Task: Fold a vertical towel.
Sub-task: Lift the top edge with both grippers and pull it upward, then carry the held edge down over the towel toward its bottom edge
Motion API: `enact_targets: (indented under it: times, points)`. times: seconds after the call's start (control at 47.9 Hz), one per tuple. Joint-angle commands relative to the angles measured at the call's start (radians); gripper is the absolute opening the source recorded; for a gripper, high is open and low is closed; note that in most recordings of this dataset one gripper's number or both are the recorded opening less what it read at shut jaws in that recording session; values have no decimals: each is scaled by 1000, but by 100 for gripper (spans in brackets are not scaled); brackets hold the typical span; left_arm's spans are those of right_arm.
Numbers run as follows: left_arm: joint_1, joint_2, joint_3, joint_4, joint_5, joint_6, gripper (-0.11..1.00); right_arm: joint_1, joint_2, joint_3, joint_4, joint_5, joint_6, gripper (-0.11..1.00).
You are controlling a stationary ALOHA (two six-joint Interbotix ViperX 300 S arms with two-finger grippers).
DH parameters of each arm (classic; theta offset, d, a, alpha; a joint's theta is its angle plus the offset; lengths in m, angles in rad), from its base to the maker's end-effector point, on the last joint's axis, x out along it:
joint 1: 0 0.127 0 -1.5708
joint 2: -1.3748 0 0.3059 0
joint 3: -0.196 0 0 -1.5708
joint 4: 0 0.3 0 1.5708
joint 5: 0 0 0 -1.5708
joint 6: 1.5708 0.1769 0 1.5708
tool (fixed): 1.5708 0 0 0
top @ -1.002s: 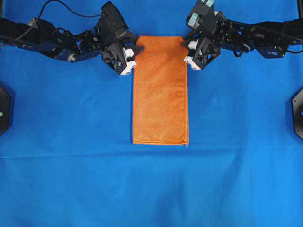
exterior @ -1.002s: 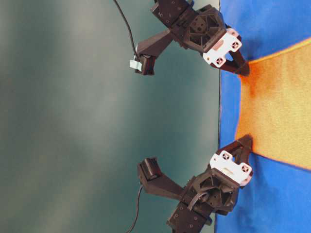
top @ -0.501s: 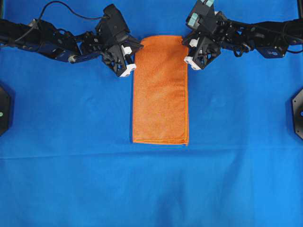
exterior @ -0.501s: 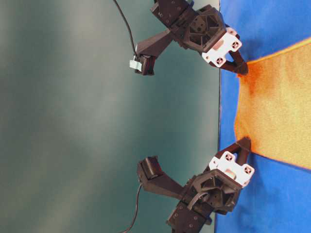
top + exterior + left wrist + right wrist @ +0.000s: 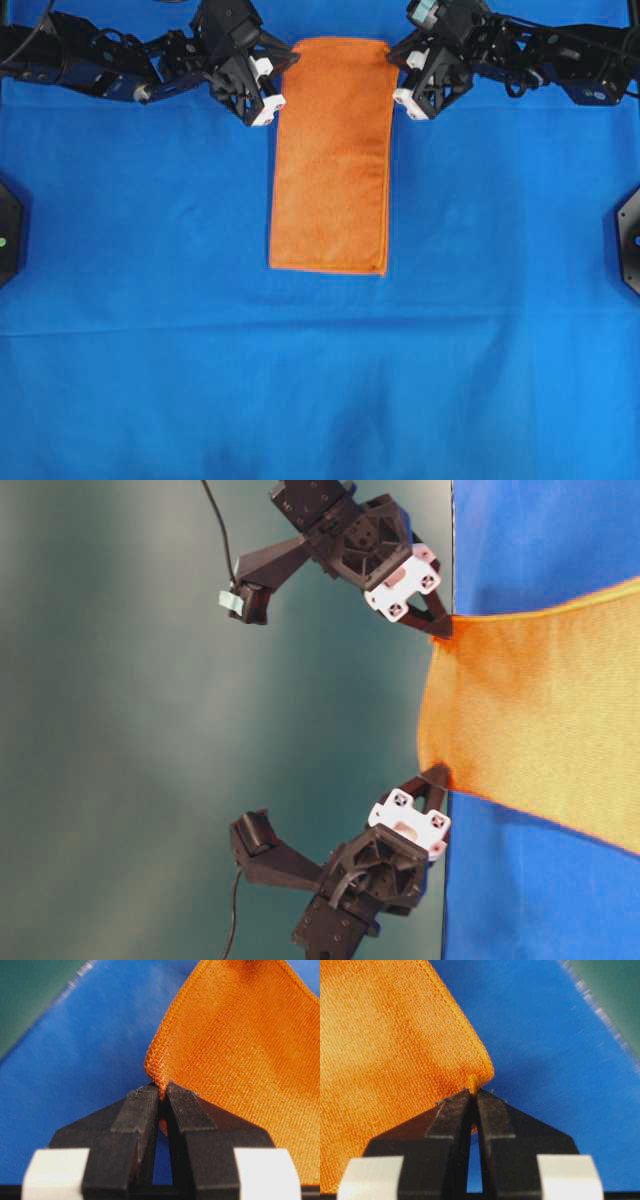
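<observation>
The robot's right gripper will release the orange towel's far corner at the towel's long edge (image 5: 388, 237), just short of the towel's near corner.
The orange towel (image 5: 330, 160) is a long strip running away from the front, its near end flat on the blue cloth. Its far end is lifted off the surface, as the table-level view (image 5: 540, 730) shows. My left gripper (image 5: 288, 62) is shut on the far left corner; the pinch shows in the left wrist view (image 5: 161, 1091), with the towel (image 5: 235, 1045) hanging beyond. My right gripper (image 5: 392, 60) is shut on the far right corner, seen in the right wrist view (image 5: 474, 1091) with the towel (image 5: 390, 1045) to its left.
A blue cloth (image 5: 320, 380) covers the whole table. The table's far edge (image 5: 448, 600) lies just behind both grippers. Black fixtures sit at the left edge (image 5: 8, 230) and right edge (image 5: 630, 235).
Both grippers have risen with the towel's far corners and moved toward the back. The near end has slid back with them.
</observation>
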Motion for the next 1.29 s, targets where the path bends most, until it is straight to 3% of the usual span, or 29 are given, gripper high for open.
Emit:
enact_targets:
  times: [0.0,0.355,0.731,0.961,1.274]
  points:
    - [14,-23,-21,0,-2,14,2,-20,-26,-21,-15,-5,-3,3]
    - [-2,-43,-17,0,2,9,2,-25,-46,-58,-38,17,-5,3]
    - [-31,-175,41,0,29,14,2,-5,-181,-46,-64,91,-5,3]
    - [-81,-262,107,0,55,6,2,48,-241,6,-71,98,2,3]
    - [-215,-288,163,0,87,6,2,221,-313,117,-58,98,20,3]
